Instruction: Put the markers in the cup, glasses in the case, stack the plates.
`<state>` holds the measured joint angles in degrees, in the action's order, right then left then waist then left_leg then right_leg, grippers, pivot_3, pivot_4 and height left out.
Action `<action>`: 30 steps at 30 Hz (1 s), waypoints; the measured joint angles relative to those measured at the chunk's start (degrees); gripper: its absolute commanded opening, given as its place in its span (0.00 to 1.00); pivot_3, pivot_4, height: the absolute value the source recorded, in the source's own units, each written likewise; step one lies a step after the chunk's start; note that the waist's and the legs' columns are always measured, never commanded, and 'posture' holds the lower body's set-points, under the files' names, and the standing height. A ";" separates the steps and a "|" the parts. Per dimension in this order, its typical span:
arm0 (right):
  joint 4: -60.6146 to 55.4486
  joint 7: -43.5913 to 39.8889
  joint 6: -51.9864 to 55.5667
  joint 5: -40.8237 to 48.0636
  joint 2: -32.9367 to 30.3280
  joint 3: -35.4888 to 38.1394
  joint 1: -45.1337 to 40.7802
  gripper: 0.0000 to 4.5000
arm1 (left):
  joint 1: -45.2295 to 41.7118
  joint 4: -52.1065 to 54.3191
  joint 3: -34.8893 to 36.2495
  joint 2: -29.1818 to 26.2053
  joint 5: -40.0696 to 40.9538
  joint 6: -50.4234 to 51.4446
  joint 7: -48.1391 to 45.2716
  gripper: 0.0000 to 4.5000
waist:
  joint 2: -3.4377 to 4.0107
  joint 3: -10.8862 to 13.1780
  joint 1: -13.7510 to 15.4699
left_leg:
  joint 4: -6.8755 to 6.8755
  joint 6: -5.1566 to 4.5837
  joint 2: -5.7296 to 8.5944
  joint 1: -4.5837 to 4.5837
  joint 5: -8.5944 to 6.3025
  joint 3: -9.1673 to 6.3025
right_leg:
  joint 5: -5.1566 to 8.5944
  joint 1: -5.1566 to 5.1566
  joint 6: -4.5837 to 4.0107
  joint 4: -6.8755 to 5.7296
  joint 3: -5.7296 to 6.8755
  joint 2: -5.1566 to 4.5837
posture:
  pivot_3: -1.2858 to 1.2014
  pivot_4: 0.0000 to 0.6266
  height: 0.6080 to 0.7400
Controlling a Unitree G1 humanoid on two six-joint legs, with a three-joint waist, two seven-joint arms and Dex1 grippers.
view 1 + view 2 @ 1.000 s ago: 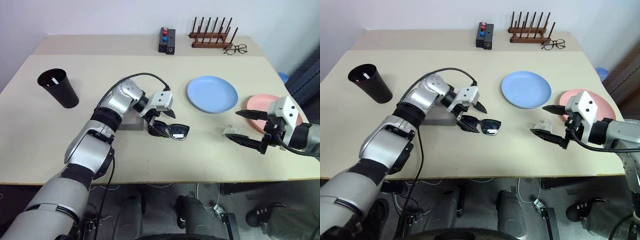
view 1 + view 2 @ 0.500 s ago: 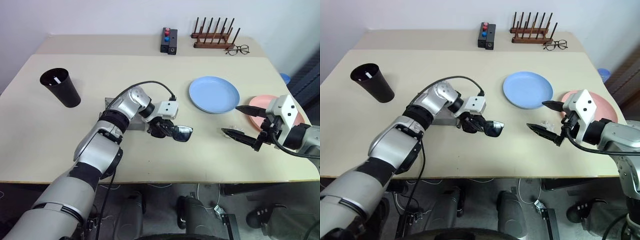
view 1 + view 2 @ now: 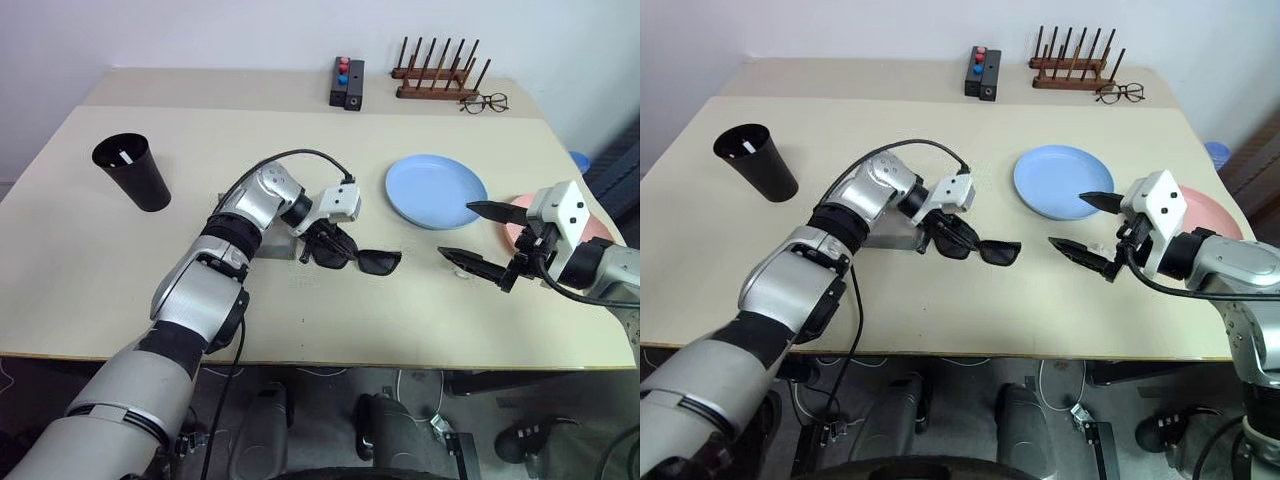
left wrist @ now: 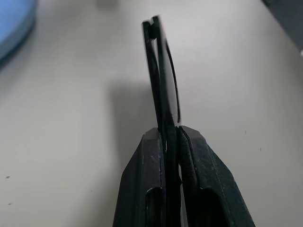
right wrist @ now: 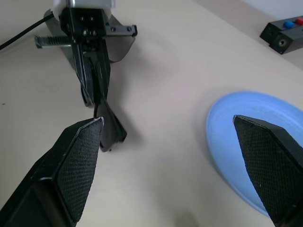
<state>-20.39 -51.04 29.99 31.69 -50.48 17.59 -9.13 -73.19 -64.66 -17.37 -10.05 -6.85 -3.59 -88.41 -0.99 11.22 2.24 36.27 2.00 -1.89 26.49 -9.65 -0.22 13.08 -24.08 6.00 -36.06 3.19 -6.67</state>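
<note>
Next, my left gripper lets go of the black glasses inside the grey case [image 3: 248, 248], along its near side.
My left gripper [image 3: 326, 244] is shut on one end of the black glasses [image 3: 368, 262], in the middle of the table. In the left wrist view its fingers [image 4: 147, 161] clamp the glasses [image 4: 161, 71] edge-on, close above the tabletop. The grey case [image 3: 883, 235] lies just behind that hand, partly hidden by the arm. My right gripper [image 3: 456, 230] stands open, level, right of the glasses and apart from them. The black cup [image 3: 132, 172] stands at far left. The blue plate [image 3: 437, 190] lies beyond the right gripper, and the pink plate [image 3: 1207, 212] shows behind it. The markers are hidden.
A black box with red and blue buttons [image 3: 347, 83], a wooden peg rack [image 3: 440, 78] and wire-rimmed spectacles [image 3: 484, 102] sit along the back edge. A small pale object [image 3: 463, 272] lies on the table under the right gripper.
My left gripper went from open over the glasses to shut on them and carried them a little to the right. The right gripper stayed open and moved a little to the left and back.
</note>
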 measured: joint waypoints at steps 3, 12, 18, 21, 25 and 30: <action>0.66 -0.01 -0.57 -0.19 0.21 -1.00 -0.84 1.00 | -3.09 0.68 2.79 -0.12 2.47 4.38 -1.38 0.00 | 0.00 0.00 -0.06 | -0.04 0.00 0.00 -0.01 0.00 0.00 | 0.01 -0.01 0.01 0.00 0.00 0.00 | 0.52 0.24 1.00; 2.78 -0.07 -1.88 -1.18 0.99 -3.17 -2.98 1.00 | -6.42 1.99 3.33 -7.87 4.07 6.69 -3.72 0.00 | 0.02 0.01 -0.36 | -0.10 -0.01 -0.01 -0.01 0.00 0.01 | 0.01 -0.09 0.01 -0.02 -0.01 0.02 | 0.52 0.24 1.00; 3.17 -0.21 -2.32 -1.21 1.08 -3.60 -3.33 1.00 | -6.47 3.87 -5.16 -19.11 7.70 6.28 -3.89 0.00 | 0.03 0.02 -0.24 | -0.10 0.00 -0.02 0.01 0.00 0.02 | 0.01 -0.12 0.01 -0.02 -0.02 0.02 | 0.52 0.24 1.00; 3.65 -0.52 -2.48 -1.21 1.14 -3.99 -3.81 1.00 | -6.44 4.05 -10.05 -24.46 9.28 3.78 -3.91 0.00 | 0.04 0.03 -0.14 | -0.09 0.00 -0.02 0.04 -0.01 0.03 | 0.02 -0.13 0.00 -0.01 -0.02 0.01 | 0.52 0.24 1.00; 4.21 -1.06 -2.54 -1.17 1.47 -4.56 -5.47 1.00 | -5.70 2.42 -14.34 -28.65 9.42 -1.22 -3.91 0.00 | 0.04 0.03 -0.06 | -0.09 0.00 -0.02 0.04 -0.01 0.04 | 0.02 -0.14 -0.01 0.01 -0.02 0.00 | 0.52 0.24 1.00; 4.44 -1.95 -2.46 -0.36 2.26 -5.11 -6.34 1.00 | -2.02 -0.85 -15.39 -29.47 11.30 -7.69 -3.92 0.00 | 0.02 0.04 -0.04 | -0.07 0.00 -0.02 0.13 -0.01 0.04 | 0.01 -0.21 -0.01 0.00 -0.01 0.00 | 0.52 0.24 1.00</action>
<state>-15.95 -52.99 27.53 31.32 -48.22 12.47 -15.47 -75.21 -65.52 -32.76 -39.52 4.45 -11.28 -92.33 -0.97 11.26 2.19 36.20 2.00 -1.91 26.62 -9.65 -0.18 13.10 -24.30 5.99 -36.06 3.18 -6.67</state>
